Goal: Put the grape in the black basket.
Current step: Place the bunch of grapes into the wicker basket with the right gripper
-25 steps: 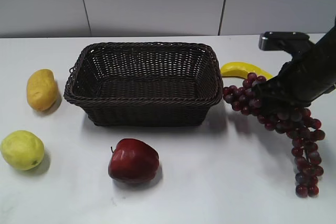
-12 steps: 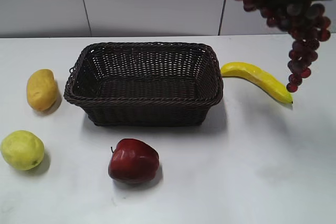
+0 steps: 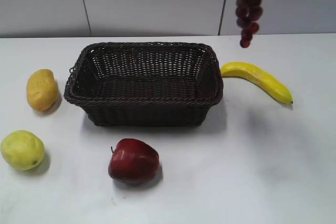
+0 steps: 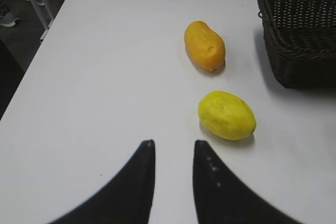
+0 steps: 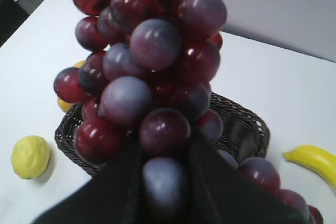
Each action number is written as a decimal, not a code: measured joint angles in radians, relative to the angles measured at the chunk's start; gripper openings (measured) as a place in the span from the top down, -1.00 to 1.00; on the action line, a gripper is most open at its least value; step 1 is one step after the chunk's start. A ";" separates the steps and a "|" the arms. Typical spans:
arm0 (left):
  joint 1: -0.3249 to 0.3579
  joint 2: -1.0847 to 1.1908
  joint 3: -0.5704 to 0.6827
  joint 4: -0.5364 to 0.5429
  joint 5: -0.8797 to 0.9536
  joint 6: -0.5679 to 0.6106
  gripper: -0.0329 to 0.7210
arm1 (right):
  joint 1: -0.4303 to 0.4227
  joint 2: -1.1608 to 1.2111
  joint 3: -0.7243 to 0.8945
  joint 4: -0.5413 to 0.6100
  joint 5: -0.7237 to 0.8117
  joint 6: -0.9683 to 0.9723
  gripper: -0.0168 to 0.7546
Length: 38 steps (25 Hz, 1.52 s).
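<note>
Next, my right gripper lets go of the grape lengthwise across the middle of the black basket's bottom (image 3: 154, 83).
The grape bunch (image 3: 247, 3) hangs from the top edge of the exterior view, above and right of the black basket (image 3: 144, 98); its tip dangles well above the table. My right gripper (image 5: 165, 150) is shut on the grape (image 5: 152, 72), which fills the right wrist view with the basket (image 5: 247, 124) below it. The right gripper itself is out of the exterior view. My left gripper (image 4: 173, 148) is open and empty over bare table, left of the basket (image 4: 299, 40).
A yellow banana (image 3: 257, 80) lies right of the basket. A red apple (image 3: 133, 161) sits in front of it. An orange-yellow fruit (image 3: 41, 89) and a yellow lemon (image 3: 21, 150) lie at the left; both show in the left wrist view (image 4: 205, 45) (image 4: 227, 115).
My right gripper has lifted the grape bunch off the table, up and to the left, until the arm has left the exterior view. The banana it covered now shows whole.
</note>
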 joint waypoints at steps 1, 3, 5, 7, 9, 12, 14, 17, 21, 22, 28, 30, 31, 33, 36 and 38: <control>0.000 0.000 0.000 0.000 0.000 0.000 0.31 | 0.024 0.028 -0.013 0.001 -0.009 -0.004 0.62; 0.000 0.000 0.000 0.000 0.000 0.000 0.31 | 0.062 0.087 -0.043 0.001 -0.026 -0.014 0.62; 0.000 0.000 0.000 0.000 0.000 0.000 0.31 | 0.095 0.143 -0.067 0.003 -0.047 -0.034 0.62; 0.000 0.000 0.000 0.000 0.000 0.000 0.31 | 0.117 0.197 -0.078 0.005 -0.074 -0.055 0.62; 0.000 0.000 0.000 0.000 0.000 0.000 0.31 | 0.133 0.254 -0.080 0.006 -0.099 -0.078 0.62; 0.000 0.000 0.000 0.000 0.000 0.000 0.31 | 0.151 0.333 -0.080 0.005 -0.111 -0.107 0.62; 0.000 0.000 0.000 0.000 0.000 0.000 0.31 | 0.156 0.383 -0.080 0.001 -0.115 -0.112 0.63; 0.000 0.000 0.000 0.000 0.000 0.000 0.31 | 0.156 0.458 -0.080 -0.003 -0.119 -0.115 0.62; 0.000 0.000 0.000 0.000 0.000 0.000 0.31 | 0.156 0.518 -0.080 -0.009 -0.117 -0.116 0.43; 0.000 0.000 0.000 0.000 0.000 0.000 0.31 | 0.156 0.525 -0.080 -0.009 -0.116 -0.116 0.25; 0.000 0.000 0.000 0.000 0.000 0.000 0.31 | 0.156 0.529 -0.092 -0.017 -0.102 -0.119 -0.69; 0.000 0.000 0.000 0.000 0.000 0.000 0.31 | 0.156 0.528 -0.109 -0.033 -0.080 -0.119 -0.72; 0.000 0.000 0.000 0.000 0.000 0.000 0.31 | 0.156 0.525 -0.122 -0.048 -0.063 -0.119 -0.73; 0.000 0.000 0.000 0.000 0.000 0.000 0.31 | 0.156 0.506 -0.154 -0.087 -0.011 -0.113 -0.73; 0.000 0.000 0.000 0.000 0.000 0.000 0.31 | 0.156 0.449 -0.217 -0.178 0.072 -0.042 -0.73; 0.000 0.000 0.000 0.000 0.000 0.000 0.31 | 0.156 0.407 -0.262 -0.243 0.139 0.012 -0.73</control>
